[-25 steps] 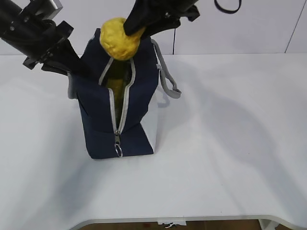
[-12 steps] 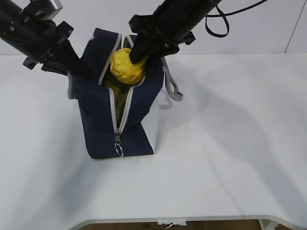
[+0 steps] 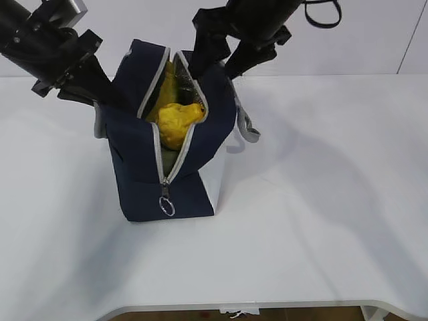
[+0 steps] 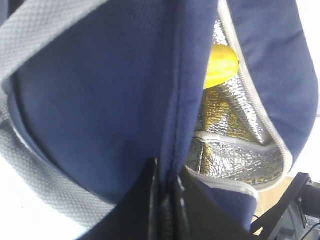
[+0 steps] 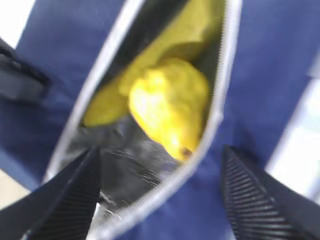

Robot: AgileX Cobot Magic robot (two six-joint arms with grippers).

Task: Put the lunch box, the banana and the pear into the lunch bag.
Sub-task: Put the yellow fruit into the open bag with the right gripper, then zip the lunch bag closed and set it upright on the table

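The pear sits high in the lunch bag's wide-open top, so the robot's right gripper will pinch the rim point(image 3: 217, 90) opposite the left gripper before both move the bag and close it.
The navy lunch bag point(image 3: 137, 167) stands upright with its zipper open. The pear point(image 3: 176, 120) lies inside the opening, free of any gripper, on top of the banana point(image 3: 168, 75). In the right wrist view the pear point(image 5: 170, 105) rests against the banana point(image 5: 185, 35) between the zipper edges. My right gripper point(image 3: 217, 67) is open and empty just above the bag's far end point(image 5: 160, 200). My left gripper point(image 3: 105, 95) is shut on the bag's left rim, pinching the navy fabric point(image 4: 165, 200). The silver lining point(image 4: 225, 130) shows. The lunch box is hidden.
The bag stands on a white table point(image 3: 321, 200). A grey strap handle point(image 3: 246, 127) hangs off the bag's right side. The zipper's ring pull point(image 3: 166, 206) hangs at the front. A wall runs behind the table.
The right gripper lowered the pear into the bag's opening, let it go and opened, then moved right to the bag's right rim. The pear now lies inside. The left gripper kept its hold.
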